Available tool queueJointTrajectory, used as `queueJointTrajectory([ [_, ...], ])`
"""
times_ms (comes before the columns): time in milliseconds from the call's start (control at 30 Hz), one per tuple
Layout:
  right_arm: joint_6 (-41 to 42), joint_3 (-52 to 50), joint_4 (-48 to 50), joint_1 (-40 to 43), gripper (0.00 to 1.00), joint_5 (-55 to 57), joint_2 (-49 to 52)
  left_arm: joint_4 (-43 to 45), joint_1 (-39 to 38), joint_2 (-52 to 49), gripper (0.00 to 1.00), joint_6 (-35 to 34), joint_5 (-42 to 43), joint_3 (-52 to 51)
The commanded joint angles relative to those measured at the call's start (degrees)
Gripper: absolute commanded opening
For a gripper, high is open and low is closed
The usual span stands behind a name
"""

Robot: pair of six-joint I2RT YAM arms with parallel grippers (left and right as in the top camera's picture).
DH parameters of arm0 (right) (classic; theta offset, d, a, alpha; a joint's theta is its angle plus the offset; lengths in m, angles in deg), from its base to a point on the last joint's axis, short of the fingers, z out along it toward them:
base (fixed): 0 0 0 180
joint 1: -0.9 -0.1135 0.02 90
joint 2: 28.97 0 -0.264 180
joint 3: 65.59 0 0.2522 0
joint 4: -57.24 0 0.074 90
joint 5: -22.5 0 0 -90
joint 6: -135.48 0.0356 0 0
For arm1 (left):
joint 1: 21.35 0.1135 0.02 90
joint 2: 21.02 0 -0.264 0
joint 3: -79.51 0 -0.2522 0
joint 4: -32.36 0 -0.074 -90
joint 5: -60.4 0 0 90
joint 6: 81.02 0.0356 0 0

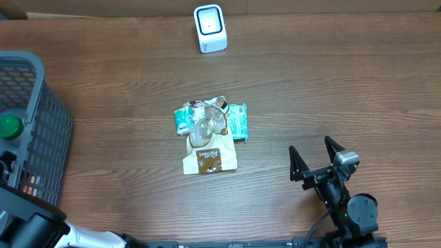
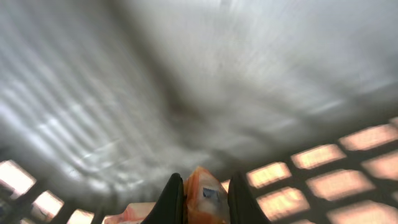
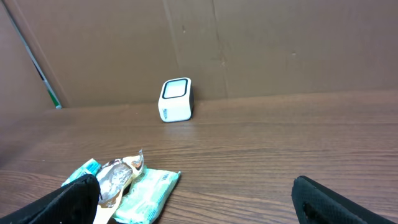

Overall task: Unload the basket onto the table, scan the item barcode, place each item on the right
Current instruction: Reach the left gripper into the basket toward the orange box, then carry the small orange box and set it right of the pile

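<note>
Next, my left gripper lets go of the orange packet on the bare table [image 1: 266, 119], beside the pile's outer teal packet. The orange packet is deep inside the grey basket.
In the left wrist view my left gripper [image 2: 206, 182] is shut on an orange packet [image 2: 204, 198], deep inside the grey basket [image 2: 323, 168], with the mesh blurred all around. The overhead view shows only part of that arm beside the basket [image 1: 41, 110]; its jaws are hidden there. The white barcode scanner [image 1: 209, 28] stands at the table's far edge, and it shows in the right wrist view [image 3: 176, 99] too. My right gripper [image 1: 318, 160] rests open near the front right with nothing between its fingers [image 3: 68, 199].
A pile of packets [image 1: 210, 131] lies mid-table: teal ones [image 3: 146, 193], a tan one [image 1: 210, 160] and a crumpled clear wrapper. A green-capped thing [image 1: 9, 126] sits in the basket. A cardboard wall [image 3: 261, 43] backs the table.
</note>
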Motion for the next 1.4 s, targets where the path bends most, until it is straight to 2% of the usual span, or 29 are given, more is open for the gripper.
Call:
queueJointTrajectory([
  [0, -0.2, -0.6, 0.3, -0.4, 1.00, 0.3, -0.4, -4.3, -0.4, 3.0, 0.04, -8.4, 4.3, 13.2],
  [100, -0.2, -0.6, 0.3, -0.4, 1.00, 0.3, -0.4, -4.6, -0.4, 5.8, 0.04, -14.8, 11.0, 22.1],
  [200, -0.2, -0.6, 0.3, -0.4, 1.00, 0.3, -0.4, -1.2, -1.1, 9.5, 0.04, -20.5, 21.4, 30.1],
  [300, -0.2, -0.6, 0.3, -0.4, 1.00, 0.3, -0.4, 4.6, -5.5, 15.2, 0.04, -21.4, 32.0, 35.6],
  [400, -0.2, -0.6, 0.3, -0.4, 1.00, 0.3, -0.4, 4.7, -13.2, 19.8, 0.04, -20.4, 34.1, 36.0],
  [433, -0.2, -0.6, 0.3, -0.4, 1.00, 0.3, -0.4, 3.8, -16.2, 20.7, 0.04, -18.9, 34.0, 36.0],
  [500, -0.2, -0.6, 0.3, -0.4, 1.00, 0.3, -0.4, -1.5, -29.1, 22.2, 0.04, -12.0, 30.4, 35.8],
  [567, -0.2, -0.6, 0.3, -0.4, 1.00, 0.3, -0.4, -7.5, -46.8, 21.3, 0.04, -8.2, 16.6, 33.1],
  [600, -0.2, -0.6, 0.3, -0.4, 1.00, 0.3, -0.4, -8.7, -54.9, 20.0, 0.04, -8.2, 9.5, 30.4],
  [667, -0.2, -0.6, 0.3, -0.4, 1.00, 0.3, -0.4, -7.7, -65.2, 17.2, 0.04, -9.1, 3.1, 25.1],
  [767, -0.2, -0.6, 0.3, -0.4, 1.00, 0.3, -0.4, -2.5, -76.0, 8.6, 0.04, -11.8, 1.3, 18.1],
  [1133, -0.2, -0.6, 0.3, -0.4, 1.00, 0.3, -0.4, 0.2, -85.6, -12.0, 0.04, -17.5, 1.3, 17.6],
  [1367, -0.2, -0.6, 0.3, -0.4, 1.00, 0.3, -0.4, 9.4, -91.0, -15.5, 0.04, -19.0, 1.9, 17.6],
])
